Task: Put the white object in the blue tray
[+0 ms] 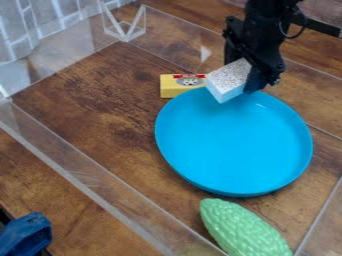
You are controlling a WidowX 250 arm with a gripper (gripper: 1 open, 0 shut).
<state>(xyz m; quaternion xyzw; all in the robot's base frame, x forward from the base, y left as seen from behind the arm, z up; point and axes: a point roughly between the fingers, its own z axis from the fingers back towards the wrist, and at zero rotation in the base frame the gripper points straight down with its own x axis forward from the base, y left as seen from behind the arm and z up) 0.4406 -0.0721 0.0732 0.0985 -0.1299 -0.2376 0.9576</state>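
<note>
My gripper is going to set the white object down on top of the yellow packet (pixel 187 64).
The white object (pixel 226 81), a speckled sponge-like block, hangs tilted in the air, with my black gripper (pixel 247 70) shut on its upper right part. It hovers over the far left rim of the blue tray (pixel 235 142), a large round shallow plate on the wooden table. Nothing lies in the tray. The arm comes down from the top right of the view.
A yellow packet (pixel 182 84) lies just left of the held block, touching the tray's far rim. A bumpy green object (pixel 242 229) sits at the near edge, in front of the tray. Clear plastic walls (pixel 80 150) fence the table. A blue plastic clamp (pixel 20 236) shows at bottom left.
</note>
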